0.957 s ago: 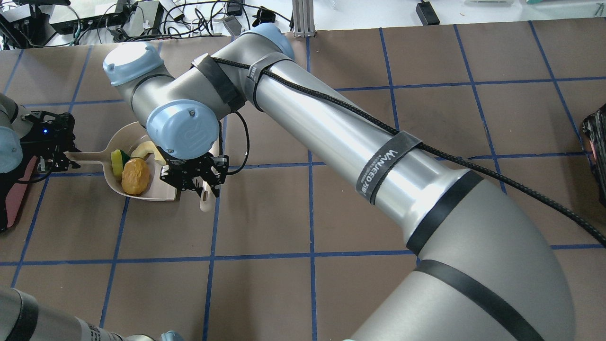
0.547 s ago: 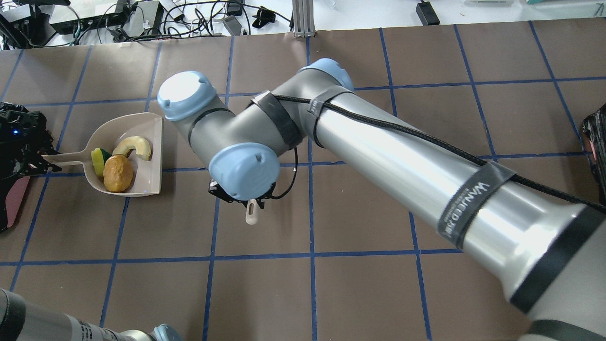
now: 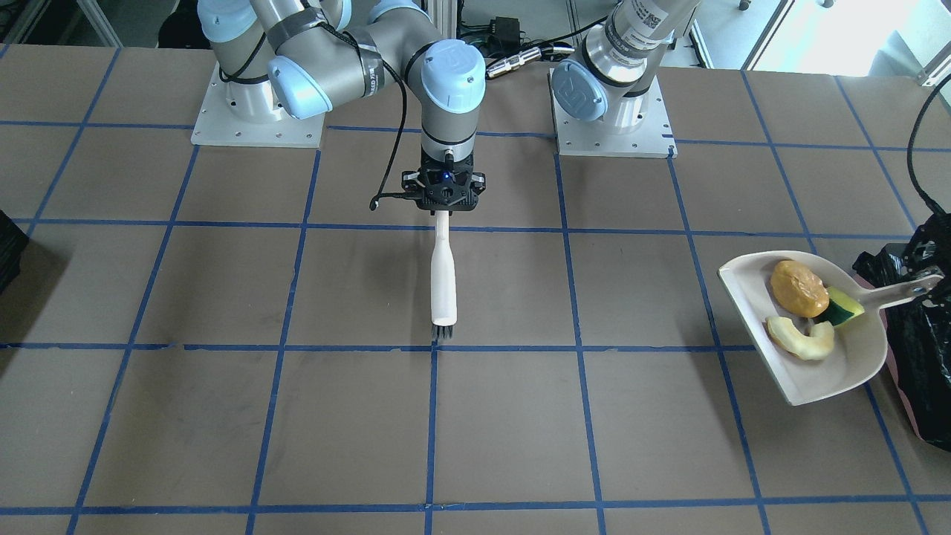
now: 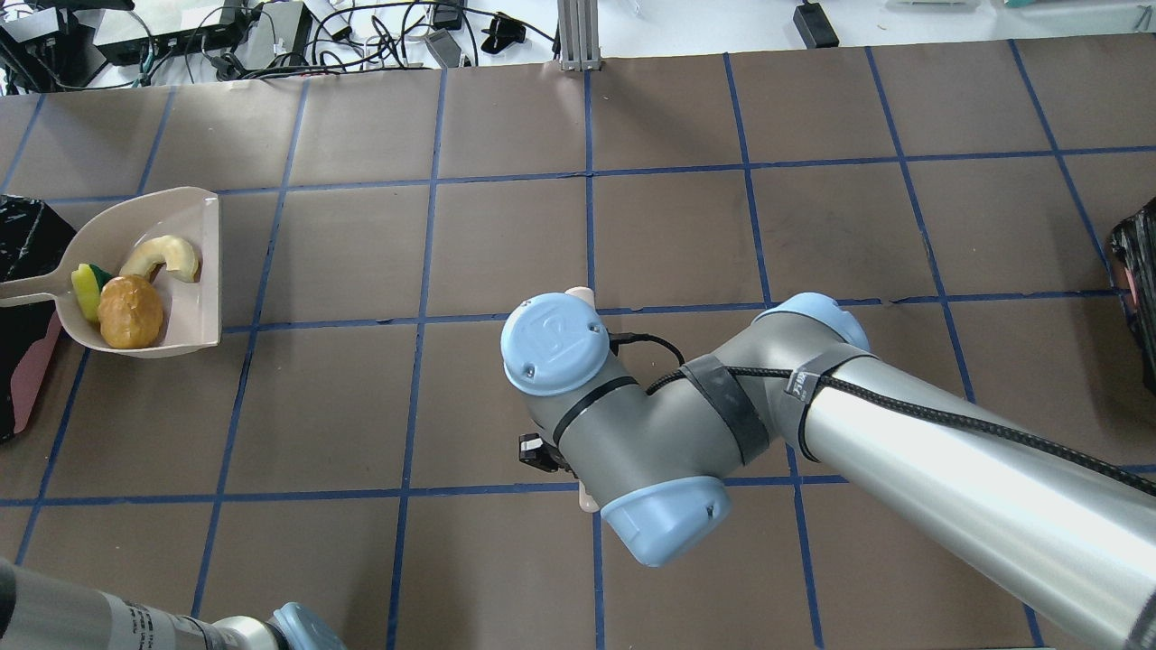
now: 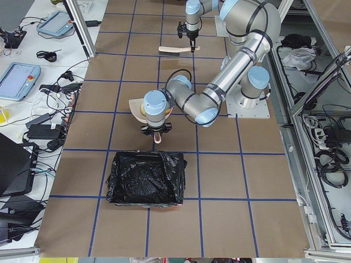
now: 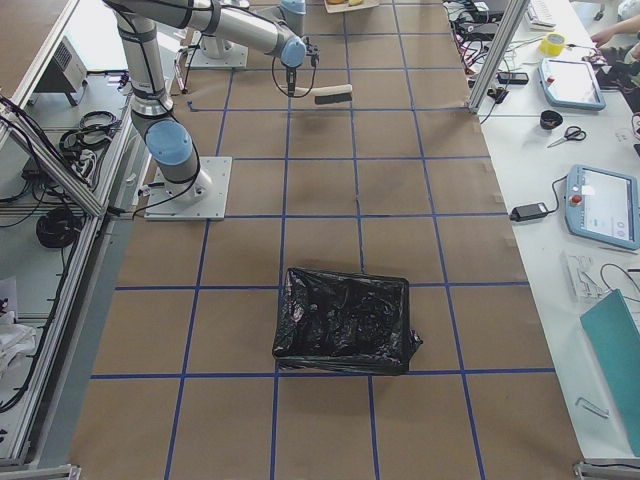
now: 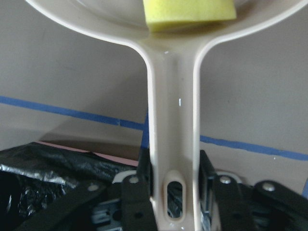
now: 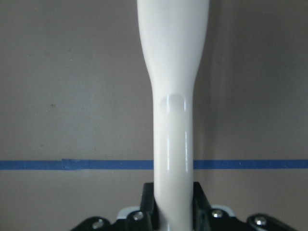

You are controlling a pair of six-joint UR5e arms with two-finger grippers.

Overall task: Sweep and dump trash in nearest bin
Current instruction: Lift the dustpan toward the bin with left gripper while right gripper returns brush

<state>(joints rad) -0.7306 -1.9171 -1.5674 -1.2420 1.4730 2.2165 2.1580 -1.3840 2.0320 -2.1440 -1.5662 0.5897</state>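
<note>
My right gripper has the white brush. I will put it down with that gripper on the brown table point(image 3: 433, 257) point(image 8: 179, 91) just past the blue tape crossing.
The white dustpan point(image 3: 832, 364) carries the trash: an orange-brown lump point(image 3: 799, 288), a yellow-green sponge block point(image 3: 843, 306) and a pale squash slice point(image 3: 801, 338). In the left wrist view my left gripper point(image 7: 174, 192) is shut on the dustpan handle point(image 7: 172, 125), just above the bin point(image 7: 43, 178), whose pink rim shows beside its black bag. From overhead the dustpan point(image 4: 194, 271) hangs at the table's left edge next to the bin point(image 4: 27, 235). Near the table's middle, my right gripper point(image 3: 443, 212) is shut on the white brush point(image 3: 443, 275), bristles pointing away from the robot.
A second black-lined container point(image 4: 1140, 289) sits at the far right end of the table. My right arm's elbow and forearm point(image 4: 903, 451) stretch across the near right part of the table. Blue tape lines grid the brown surface.
The left gripper has carried the dustpan with the trash leftward to the bin's edge and gone out of the overhead view. The right arm has swung the brush away to the table's middle.
</note>
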